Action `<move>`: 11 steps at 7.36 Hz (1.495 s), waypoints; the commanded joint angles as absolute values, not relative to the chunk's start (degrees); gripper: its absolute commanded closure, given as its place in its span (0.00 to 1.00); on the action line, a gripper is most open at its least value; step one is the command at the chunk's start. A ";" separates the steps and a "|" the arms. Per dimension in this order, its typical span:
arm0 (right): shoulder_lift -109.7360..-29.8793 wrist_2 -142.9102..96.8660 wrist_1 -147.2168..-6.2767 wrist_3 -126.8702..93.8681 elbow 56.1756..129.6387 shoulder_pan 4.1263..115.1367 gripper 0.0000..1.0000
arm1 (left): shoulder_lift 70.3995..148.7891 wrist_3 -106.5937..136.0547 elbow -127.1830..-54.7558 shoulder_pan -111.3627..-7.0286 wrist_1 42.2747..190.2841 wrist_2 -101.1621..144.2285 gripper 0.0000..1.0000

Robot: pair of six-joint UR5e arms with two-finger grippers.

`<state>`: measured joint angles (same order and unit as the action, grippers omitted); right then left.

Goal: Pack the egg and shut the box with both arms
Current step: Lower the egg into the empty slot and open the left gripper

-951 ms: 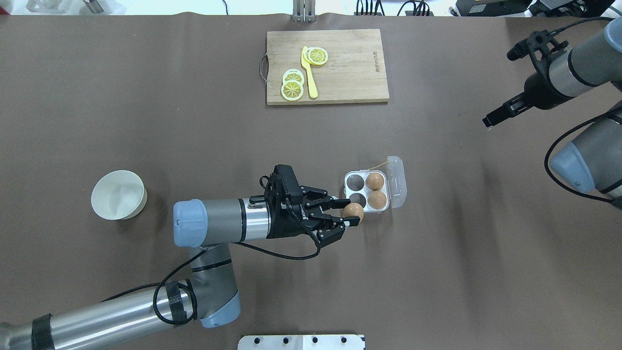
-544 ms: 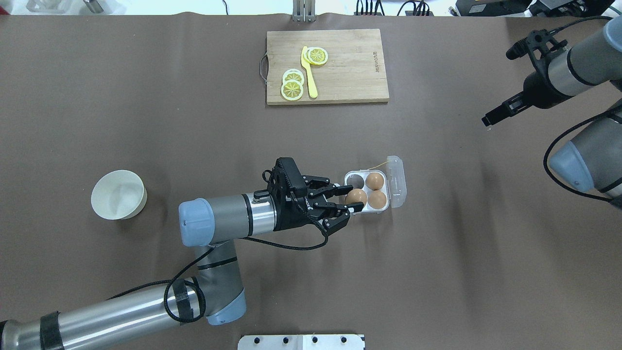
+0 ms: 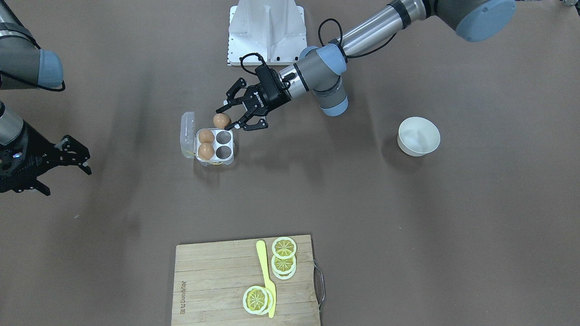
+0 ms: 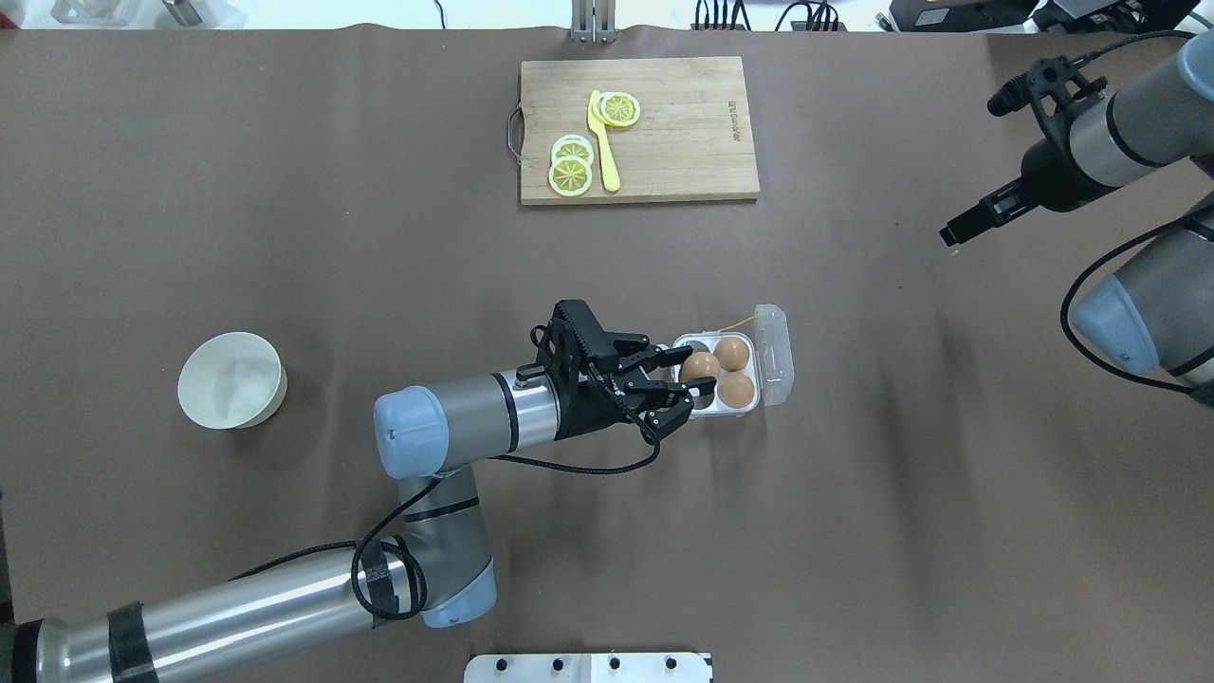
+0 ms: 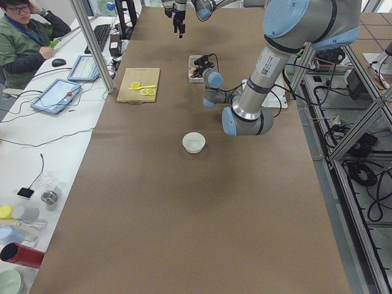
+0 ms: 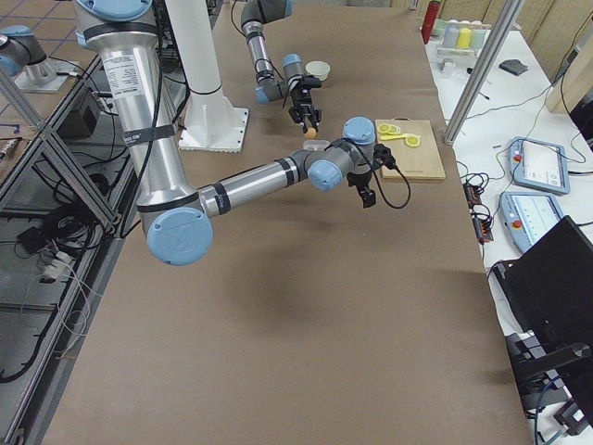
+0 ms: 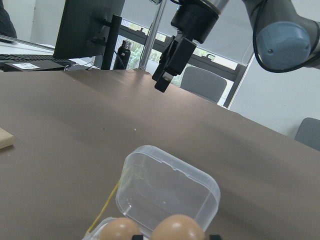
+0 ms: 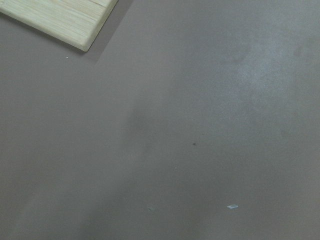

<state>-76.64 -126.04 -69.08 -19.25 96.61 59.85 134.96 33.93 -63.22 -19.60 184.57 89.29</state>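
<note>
Next, my left gripper releases the orange-brown egg, now held just above the clear box, in the clear box's empty cell (image 3: 223, 136) nearest the white robot base.
My left gripper (image 4: 700, 370) is shut on the orange-brown egg (image 4: 700, 365) and holds it just above the left side of the clear box (image 4: 749, 408). The front-facing view shows the same egg (image 3: 220, 120) in the gripper (image 3: 225, 122) over the box (image 3: 215, 162). Two other brown eggs (image 4: 732, 353) (image 4: 738, 388) lie in the right cells. The two left cells (image 3: 223, 136) hold no egg. The lid (image 4: 773, 353) lies open to the right. My right gripper (image 3: 68, 181) hangs open and empty far to the right; it also shows in the overhead view (image 4: 952, 234).
A white bowl (image 4: 232, 379) stands to the left of my left arm. A wooden cutting board (image 4: 683, 142) with lemon slices and a yellow knife lies at the far side. The white robot base (image 3: 266, 31) is at the near edge.
My left gripper has carried the egg forward and to the right, from beside the box's near-left corner to over its left cells. The right arm has hardly moved.
</note>
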 commanded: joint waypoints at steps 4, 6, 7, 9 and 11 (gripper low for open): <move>-76.64 -126.04 -69.08 -19.25 96.68 59.85 0.00 | 136.57 34.01 -61.45 -19.51 180.44 87.54 1.00; -76.64 -126.04 -69.08 -19.25 96.59 59.85 0.00 | 136.76 33.93 -61.17 -18.99 179.83 87.45 1.00; -76.64 -126.04 -69.08 -19.25 96.59 59.85 0.00 | 136.76 34.01 -61.00 -18.81 179.65 87.54 1.00; -76.64 -126.04 -69.17 -19.25 96.59 59.85 0.00 | 136.76 34.01 -60.82 -18.11 179.65 87.36 1.00; -76.64 -126.04 -69.08 -19.25 96.59 59.85 0.00 | 136.84 34.01 -60.91 -18.10 179.47 87.36 1.00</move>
